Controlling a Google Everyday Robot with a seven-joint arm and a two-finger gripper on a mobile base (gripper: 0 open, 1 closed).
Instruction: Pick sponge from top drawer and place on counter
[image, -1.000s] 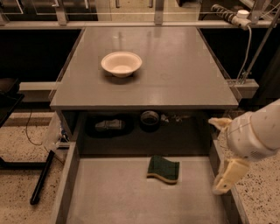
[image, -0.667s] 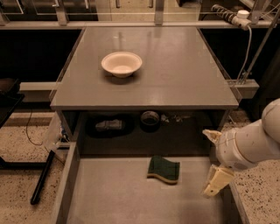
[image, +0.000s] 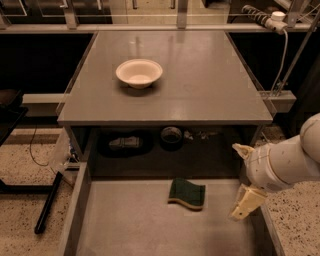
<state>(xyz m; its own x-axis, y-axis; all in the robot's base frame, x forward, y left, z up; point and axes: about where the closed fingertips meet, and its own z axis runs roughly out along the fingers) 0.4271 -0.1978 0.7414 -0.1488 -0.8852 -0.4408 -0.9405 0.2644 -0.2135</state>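
Next, I move my gripper to the sponge's end (image: 199, 196) that faces it, near the middle of the drawer, and close it there.
The sponge (image: 186, 193), dark green on top with a yellow base, lies flat on the bottom of the open top drawer (image: 125, 225), right of its middle and towards the back. My gripper (image: 244, 177) is at the drawer's right side, to the right of the sponge and apart from it. Its two cream fingers (image: 247, 202) are spread, with nothing between them. The grey counter (image: 200, 75) spans the cabinet top above the drawer.
A white bowl (image: 139, 73) stands on the counter, left of centre. The dark recess under the counter holds a round dark cup (image: 171, 136) and other clutter. A black pole (image: 47, 205) leans on the speckled floor at the left. A power strip (image: 260, 17) and cable are at the back right.
My gripper has moved left from beyond the drawer's right wall to over the drawer's right side, closer to the sponge. The sponge and bowl have not moved.
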